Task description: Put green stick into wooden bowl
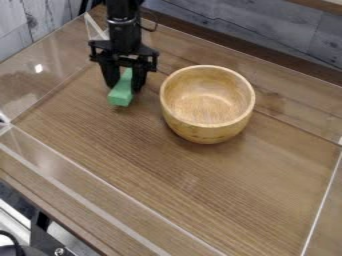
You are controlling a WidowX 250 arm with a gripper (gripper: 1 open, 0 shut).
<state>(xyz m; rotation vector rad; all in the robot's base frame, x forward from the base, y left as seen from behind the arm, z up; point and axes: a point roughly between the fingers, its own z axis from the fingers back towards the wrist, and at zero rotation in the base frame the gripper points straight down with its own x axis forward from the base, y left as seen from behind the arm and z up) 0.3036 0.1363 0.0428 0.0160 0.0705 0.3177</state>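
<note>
The green stick will be released on the middle of the empty wooden bowl's bottom (206, 104).
The green stick (122, 93) is a small bright green bar at the left of the wooden tabletop, its lower end at or just above the surface. My gripper (124, 78) points straight down over it, and its black fingers (110, 72) pinch the stick's upper end, shut on it. The wooden bowl (207, 129) stands to the right of the stick, round, light tan and empty. A small gap separates the bowl's left rim from the stick and the gripper.
The dark wooden table (187, 195) is fenced by low clear plastic walls along the left edge (30, 70), the front and the right edge (325, 195). A grey plank wall (267, 25) runs behind.
</note>
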